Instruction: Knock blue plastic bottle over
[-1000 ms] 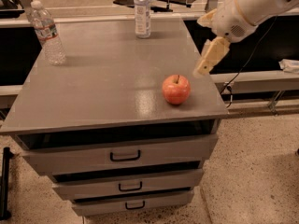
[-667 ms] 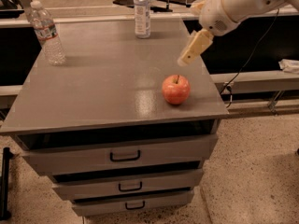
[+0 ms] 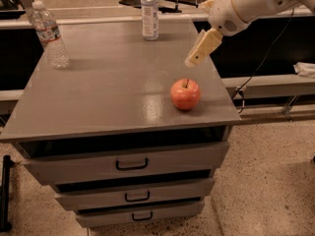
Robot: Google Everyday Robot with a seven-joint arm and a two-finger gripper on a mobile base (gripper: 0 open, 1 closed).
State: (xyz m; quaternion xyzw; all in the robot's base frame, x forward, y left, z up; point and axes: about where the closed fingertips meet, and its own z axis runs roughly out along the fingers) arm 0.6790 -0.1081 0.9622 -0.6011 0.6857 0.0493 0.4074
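The blue plastic bottle's label [image 3: 149, 12], around the middle of its height, is the next spot for my gripper to go to and close on.
The blue plastic bottle [image 3: 149, 13] stands upright at the back of the grey cabinet top [image 3: 108, 82], near the middle. It has a white cap and a wide white-and-blue label. My gripper [image 3: 193, 60] hangs above the right side of the top, to the right of the bottle and nearer the front, a little beyond the apple. It holds nothing and touches nothing.
A clear ridged bottle [image 3: 50, 36] with a red-and-white label stands at the back left. A red apple [image 3: 185, 94] sits near the right front edge. Drawers [image 3: 132, 164] lie below the top. A dark ledge runs behind and to the right.
My arm and gripper have moved left and toward the back of the top, from beside the apple's right edge to above and beyond it, closer to the blue bottle.
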